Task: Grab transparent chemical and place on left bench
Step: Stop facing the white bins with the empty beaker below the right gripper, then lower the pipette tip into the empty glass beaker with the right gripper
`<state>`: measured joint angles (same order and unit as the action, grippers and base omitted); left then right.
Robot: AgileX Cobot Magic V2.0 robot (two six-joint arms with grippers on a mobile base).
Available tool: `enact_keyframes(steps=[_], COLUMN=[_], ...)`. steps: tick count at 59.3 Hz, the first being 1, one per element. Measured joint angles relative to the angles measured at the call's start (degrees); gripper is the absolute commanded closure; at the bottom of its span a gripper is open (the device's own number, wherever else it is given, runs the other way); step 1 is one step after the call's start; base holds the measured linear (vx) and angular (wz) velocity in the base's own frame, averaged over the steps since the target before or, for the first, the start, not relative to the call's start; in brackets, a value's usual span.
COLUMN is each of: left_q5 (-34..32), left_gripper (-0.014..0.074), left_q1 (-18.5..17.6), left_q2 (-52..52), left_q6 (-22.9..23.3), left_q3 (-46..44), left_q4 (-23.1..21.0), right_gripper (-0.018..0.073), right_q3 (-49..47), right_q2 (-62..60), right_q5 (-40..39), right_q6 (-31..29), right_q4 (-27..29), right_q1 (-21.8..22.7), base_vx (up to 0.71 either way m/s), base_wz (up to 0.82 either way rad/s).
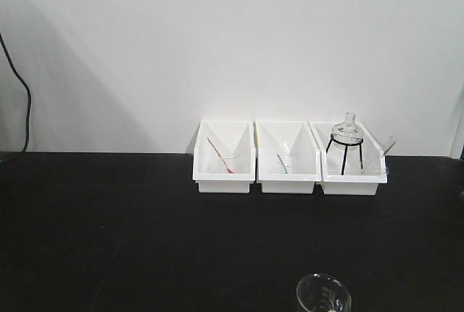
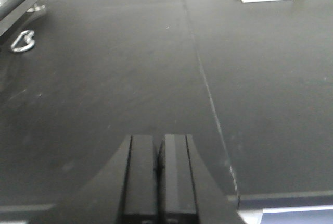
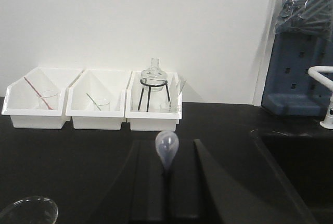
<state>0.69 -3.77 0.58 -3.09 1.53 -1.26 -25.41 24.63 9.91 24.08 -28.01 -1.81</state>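
My right gripper is to go to the glass beaker (image 1: pixel 336 292) (image 3: pixel 39 214) near the front of the black counter. It will let go of the pipette inside it.
The transparent chemical, a clear pipette, stands upright between the fingers of my right gripper (image 3: pixel 166 157), which is shut on its stem. Its small bulb (image 3: pixel 167 147) sticks up above the fingertips; the rest of the stem is hidden between the pads. This gripper hovers over the black counter (image 3: pixel 78 161), in front of the right-hand white bin (image 3: pixel 153 117). My left gripper (image 2: pixel 158 141) is shut on nothing, low over the bare black top (image 2: pixel 130 78). The left bench is in view.
Three white bins line the wall: one with a red pipette (image 1: pixel 220 156), one with a green pipette (image 1: pixel 283 164), one with a glass flask on a wire stand (image 1: pixel 346 141). A glass beaker (image 1: pixel 324 294) stands near the front. A dark sink (image 3: pixel 299 177) lies at right.
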Motion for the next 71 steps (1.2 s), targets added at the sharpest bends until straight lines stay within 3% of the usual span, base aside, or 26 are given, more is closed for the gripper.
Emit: enact_keyframes(steps=[51,62,71], left_q5=[0.0,0.0,0.0], left_gripper=[0.06,0.06,0.06], left_q1=[0.0,0.0,0.0], left_q2=[0.0,0.0,0.0], left_q6=[0.0,0.0,0.0], left_q3=[0.0,0.0,0.0], left_q4=[0.0,0.0,0.0], right_gripper=[0.0564,0.0564,0.0564], right_q3=[0.0,0.0,0.0], right_q2=[0.0,4.5,13.6], right_q5=[-0.5,-7.0,-18.2], right_q6=[1.3,3.9,5.8], right_q4=[0.5,1.3,1.3], right_q1=[0.0,0.0,0.0], base_vx=[0.02,0.0,0.0], base_wz=[-0.02,0.0,0.0])
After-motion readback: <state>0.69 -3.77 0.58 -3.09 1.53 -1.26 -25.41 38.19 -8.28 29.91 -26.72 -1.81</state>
